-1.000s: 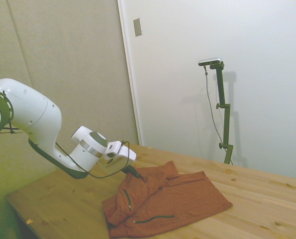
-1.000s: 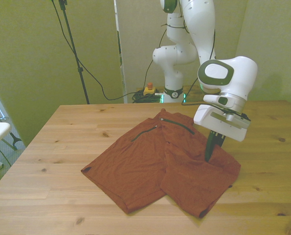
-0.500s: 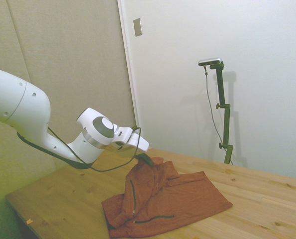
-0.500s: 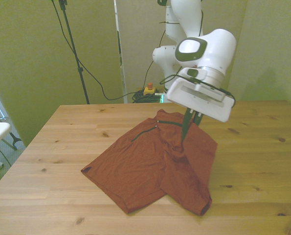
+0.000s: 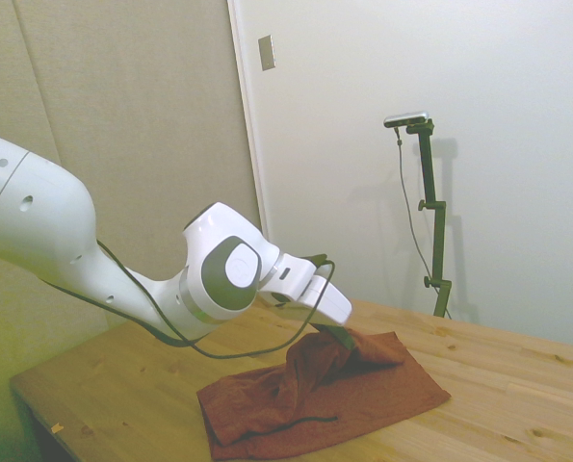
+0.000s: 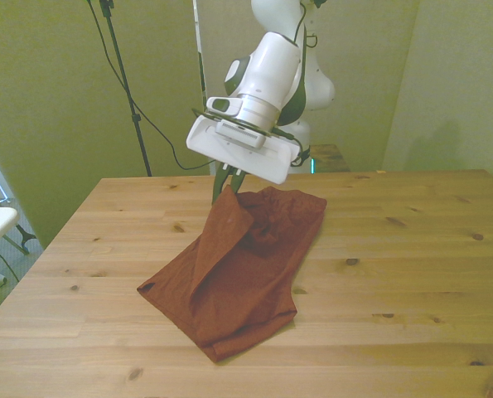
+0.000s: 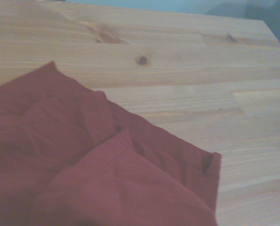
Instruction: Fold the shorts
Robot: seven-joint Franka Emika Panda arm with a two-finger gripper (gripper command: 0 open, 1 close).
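Note:
I will open my gripper and let go of the raised edge of the shorts on the bare wood (image 6: 137, 230) between the knots nearest the stand.
The rust-red shorts (image 6: 238, 274) lie on the wooden table (image 6: 412, 274), with one half lifted and draped over the other. My gripper (image 6: 227, 186) is shut on a raised edge of the shorts, holding it a little above the table toward the front view's left. In the side view the gripper (image 5: 342, 336) pinches a peak of the shorts (image 5: 334, 395) while the rest lies wrinkled below. Up close, the wrist view shows folded layers of the shorts (image 7: 83, 174) over bare wood.
Bare tabletop (image 6: 420, 249) stretches to the front view's right of the shorts. A stand with cables (image 6: 122, 75) rises behind the table at the front view's left.
My gripper has carried the held edge of the shorts across toward the front view's left, folding that half over the other. The shorts now cover a narrower patch.

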